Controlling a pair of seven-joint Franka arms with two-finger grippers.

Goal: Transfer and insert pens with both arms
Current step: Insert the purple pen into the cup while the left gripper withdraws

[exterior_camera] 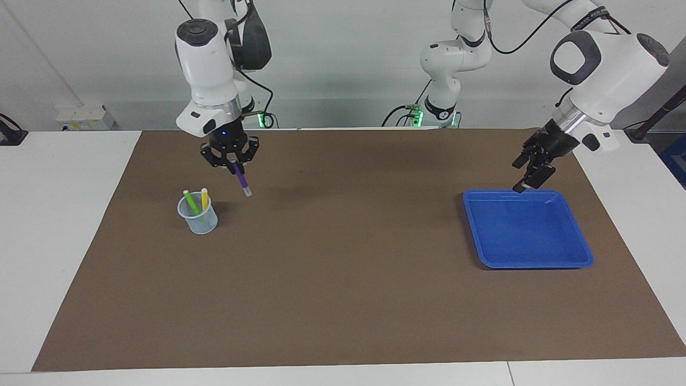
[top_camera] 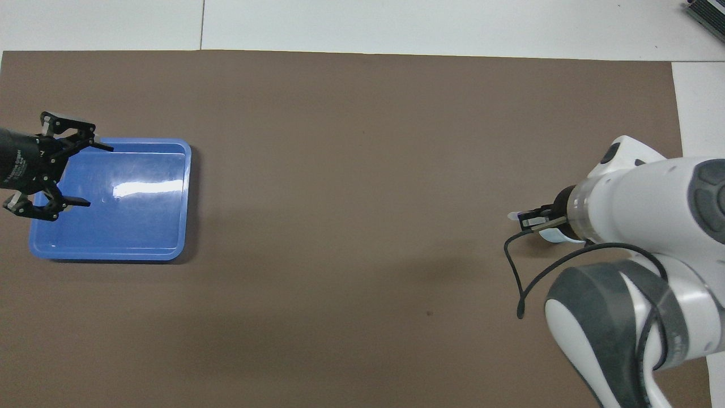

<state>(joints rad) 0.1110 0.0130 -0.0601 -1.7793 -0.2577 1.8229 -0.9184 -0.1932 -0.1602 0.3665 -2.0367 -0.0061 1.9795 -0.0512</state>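
Observation:
The robot's right gripper will release the purple pen inside the light blue cup [top_camera: 561, 220], next to the yellow pen and green pen.
My right gripper [exterior_camera: 236, 166] is shut on the purple pen [exterior_camera: 242, 182], which hangs slanted, pale cap end down, over the mat beside a light blue cup [exterior_camera: 198, 217]. The green pen [exterior_camera: 191, 203] and the yellow pen [exterior_camera: 204, 199] stand in that cup. In the overhead view the right gripper [top_camera: 529, 218] covers most of the cup [top_camera: 558, 238], and only the purple pen's pale tip [top_camera: 512, 215] shows. My left gripper [exterior_camera: 528, 174] is open and holds nothing, up over the blue tray's [exterior_camera: 525, 230] outer side edge, by the mat's end; the overhead view also shows the left gripper [top_camera: 93, 175] open.
The blue tray [top_camera: 141, 226] lies toward the left arm's end of the brown mat [exterior_camera: 343, 279] with nothing in it. White tabletop borders the mat on all sides but the one nearest the robots.

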